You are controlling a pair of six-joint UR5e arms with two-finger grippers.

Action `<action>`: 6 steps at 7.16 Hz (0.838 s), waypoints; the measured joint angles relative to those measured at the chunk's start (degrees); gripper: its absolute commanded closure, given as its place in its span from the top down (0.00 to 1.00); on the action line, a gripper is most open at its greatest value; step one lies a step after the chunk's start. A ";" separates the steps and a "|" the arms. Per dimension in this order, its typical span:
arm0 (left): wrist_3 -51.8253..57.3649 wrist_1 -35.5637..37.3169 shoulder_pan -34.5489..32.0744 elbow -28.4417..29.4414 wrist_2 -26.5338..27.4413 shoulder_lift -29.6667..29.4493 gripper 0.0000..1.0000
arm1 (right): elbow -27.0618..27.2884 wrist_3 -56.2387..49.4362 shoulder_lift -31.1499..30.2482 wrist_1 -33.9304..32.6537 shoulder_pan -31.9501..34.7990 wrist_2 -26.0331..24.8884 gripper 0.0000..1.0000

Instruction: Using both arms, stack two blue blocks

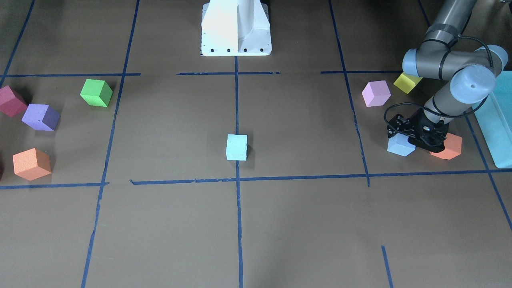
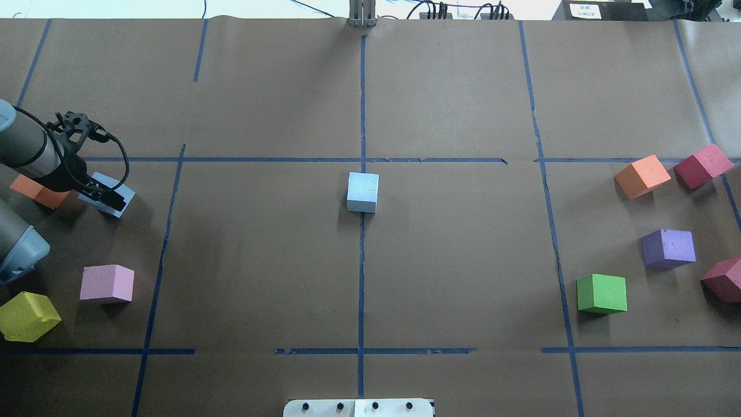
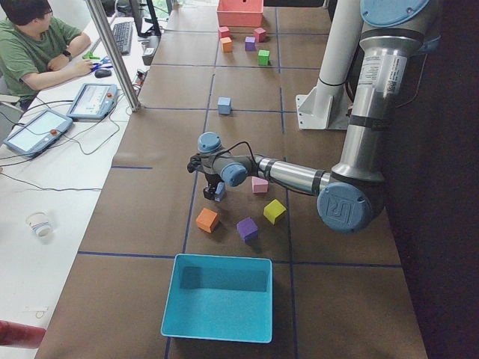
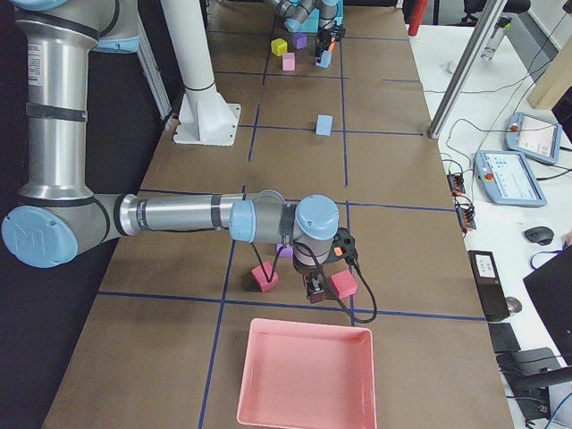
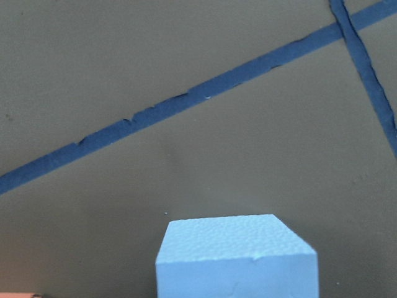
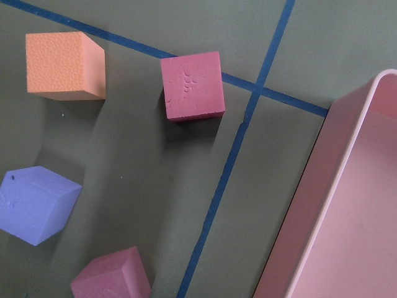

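Observation:
I should release the sky-blue block from my left gripper on top of the pale cyan blue block [image 1: 236,143].
A pale cyan blue block [image 1: 237,147] sits alone on the centre tape line, also in the overhead view [image 2: 363,192]. A sky-blue block [image 1: 400,147] rests on the table at my left, also in the overhead view [image 2: 113,184] and low in the left wrist view [image 5: 236,261]. My left gripper [image 1: 412,138] is down on the sky-blue block with its jaws around it; I cannot tell whether they are shut. My right gripper [image 4: 313,290] hangs low over the coloured cubes at the right end. It shows only in the exterior right view, so I cannot tell its state.
An orange cube [image 1: 450,146] sits right beside the left gripper, with pink [image 1: 376,93] and yellow [image 1: 406,82] cubes behind. A teal box [image 1: 496,128] stands at the left end. Green [image 2: 602,293], purple [image 2: 668,248], orange and maroon cubes and a pink tray [image 4: 304,375] are at the right.

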 measured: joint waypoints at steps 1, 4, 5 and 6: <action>0.00 0.00 0.03 -0.09 -0.02 -0.24 0.35 | 0.00 0.02 0.00 0.00 0.00 0.00 1.00; -5.85 1.56 0.05 -3.31 -0.09 -2.75 0.34 | 0.00 0.08 0.00 0.00 0.00 0.00 1.00; -11.15 5.12 0.09 -5.01 -0.10 -6.05 0.34 | 0.00 0.11 0.00 0.00 0.00 0.00 1.00; -16.54 10.98 0.75 -6.36 -0.02 -11.29 0.34 | 0.00 0.15 0.00 0.00 0.00 0.00 1.00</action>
